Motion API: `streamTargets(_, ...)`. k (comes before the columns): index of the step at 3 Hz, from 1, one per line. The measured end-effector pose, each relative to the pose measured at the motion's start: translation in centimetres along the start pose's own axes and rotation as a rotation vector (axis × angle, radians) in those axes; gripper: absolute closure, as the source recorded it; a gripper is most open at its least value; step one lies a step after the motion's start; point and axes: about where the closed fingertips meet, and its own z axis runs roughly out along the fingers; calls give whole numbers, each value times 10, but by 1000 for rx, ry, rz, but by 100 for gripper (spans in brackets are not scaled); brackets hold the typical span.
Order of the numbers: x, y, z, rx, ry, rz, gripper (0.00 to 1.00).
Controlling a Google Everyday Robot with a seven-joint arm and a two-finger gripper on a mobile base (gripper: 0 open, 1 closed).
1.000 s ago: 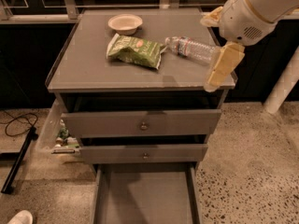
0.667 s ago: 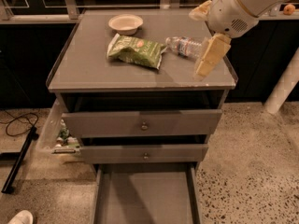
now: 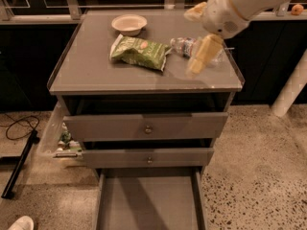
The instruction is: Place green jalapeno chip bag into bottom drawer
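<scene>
I will next grip the green jalapeno chip bag's end point(image 3: 158, 56) beside the clear plastic bottle.
The green jalapeno chip bag point(image 3: 140, 52) lies flat on the grey cabinet top, left of centre. My gripper point(image 3: 198, 35) hangs over the right part of the top, to the right of the bag and apart from it. Its yellowish fingers point(image 3: 203, 55) are spread open and hold nothing. The lower finger covers part of a clear plastic bottle point(image 3: 183, 46) lying beside the bag. The bottom drawer point(image 3: 148, 202) is pulled out at the foot of the cabinet, and its flat grey floor is bare.
A small white bowl point(image 3: 128, 23) stands at the back of the cabinet top point(image 3: 91, 71). The two upper drawers point(image 3: 146, 127) are slightly ajar. A clear bin with small items point(image 3: 64, 140) sits at the cabinet's left. A black cable point(image 3: 19, 128) lies on the floor. A white post point(image 3: 290, 92) stands at the right.
My gripper has moved left and a little back over the cabinet top, from its right edge to above the bottle, closer to the chip bag. The bag, bottle and drawers have not moved.
</scene>
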Motion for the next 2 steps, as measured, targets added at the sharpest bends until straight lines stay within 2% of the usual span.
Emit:
streamTargets(1, -6, -37, 41, 5, -131, 36, 0)
streamTargets(2, -3, -59, 79, -9, -239, 127, 0)
